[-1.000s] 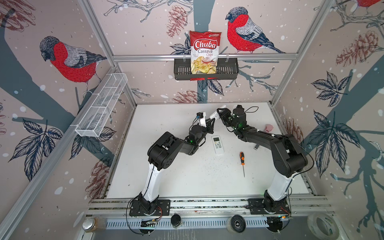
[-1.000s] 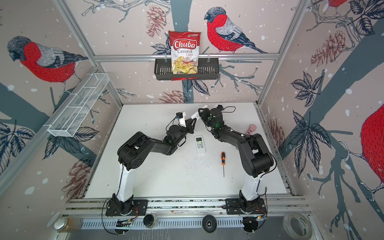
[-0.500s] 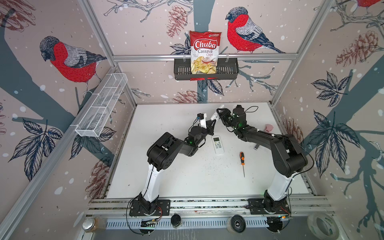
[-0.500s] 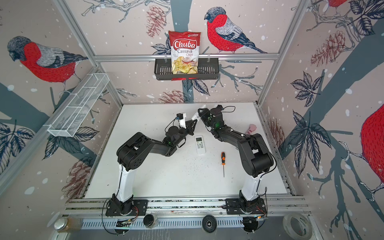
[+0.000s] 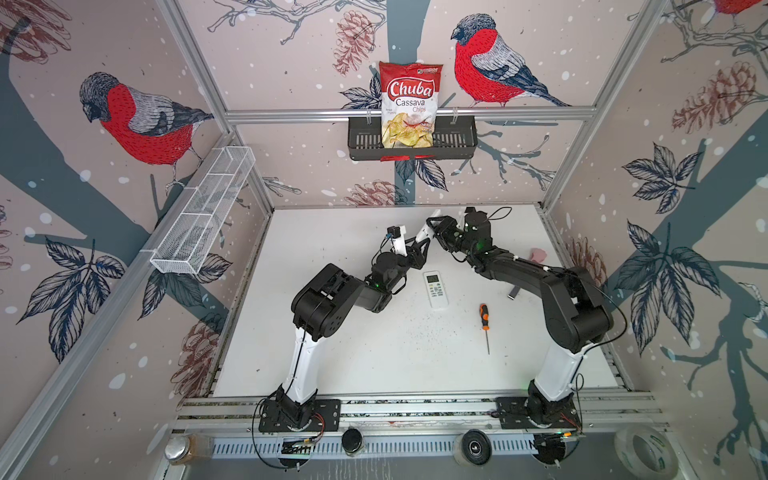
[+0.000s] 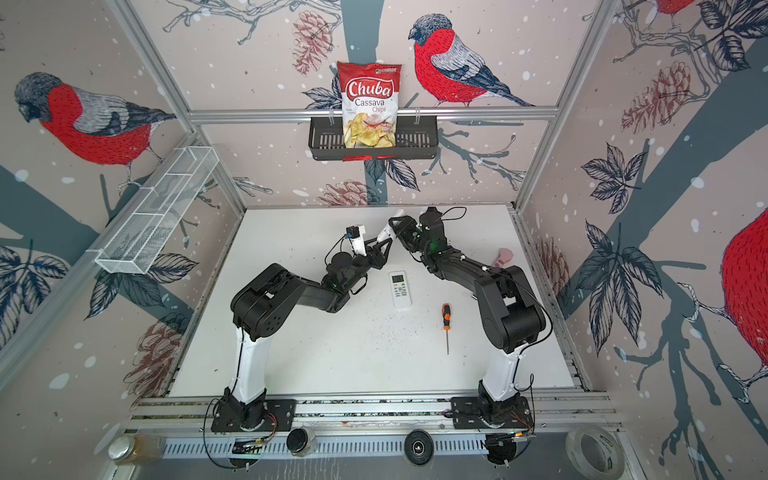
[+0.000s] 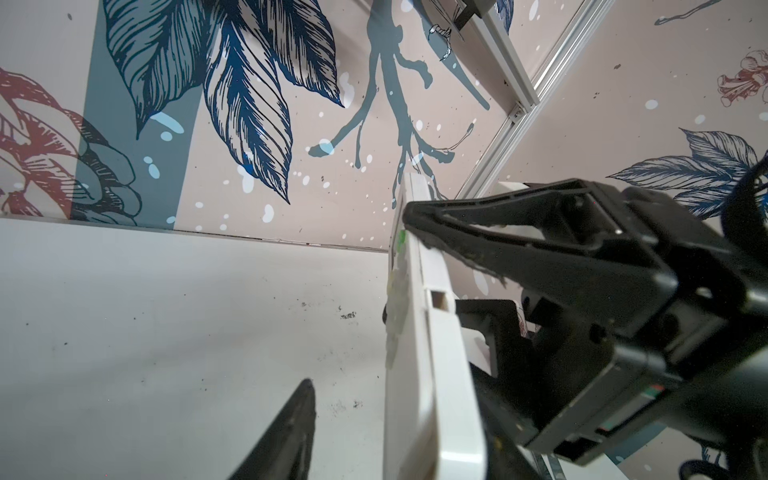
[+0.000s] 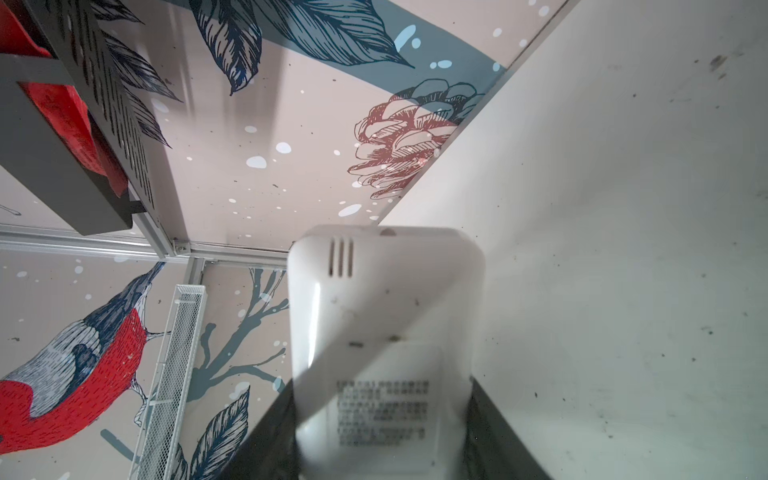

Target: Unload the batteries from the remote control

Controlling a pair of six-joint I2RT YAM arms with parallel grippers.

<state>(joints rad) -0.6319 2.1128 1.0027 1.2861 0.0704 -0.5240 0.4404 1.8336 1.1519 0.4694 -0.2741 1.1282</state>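
Note:
My left gripper should back off, as its open fingers straddle the remote's body and its battery cover, and then pinch the cover alone [image 7: 464, 452] by its lower end.
A white remote control [image 5: 422, 237] [image 6: 384, 233] hangs tilted above the back of the table, clamped by my right gripper [image 5: 434, 226] [image 6: 397, 224]. In the right wrist view its back face with a blurred label [image 8: 386, 332] fills the space between the right gripper's [image 8: 380, 399] dark fingers. My left gripper [image 5: 419, 251] [image 7: 395, 415] stands open around the remote's lower end [image 7: 428, 353]; one fingertip [image 7: 301, 411] is clearly apart from it, and the other is hidden behind it. The batteries are hidden from every view.
A second white remote [image 5: 435, 288] lies face up on the table, with an orange-handled screwdriver [image 5: 483, 311] to its right. A pink object [image 5: 539, 253] lies near the right wall. A black basket [image 5: 361, 143] with a chips bag hangs on the back wall, and a wire basket [image 5: 199, 220] on the left wall.
My left gripper is still open around the lower end of the raised remote. The right gripper still holds it in about the same place.

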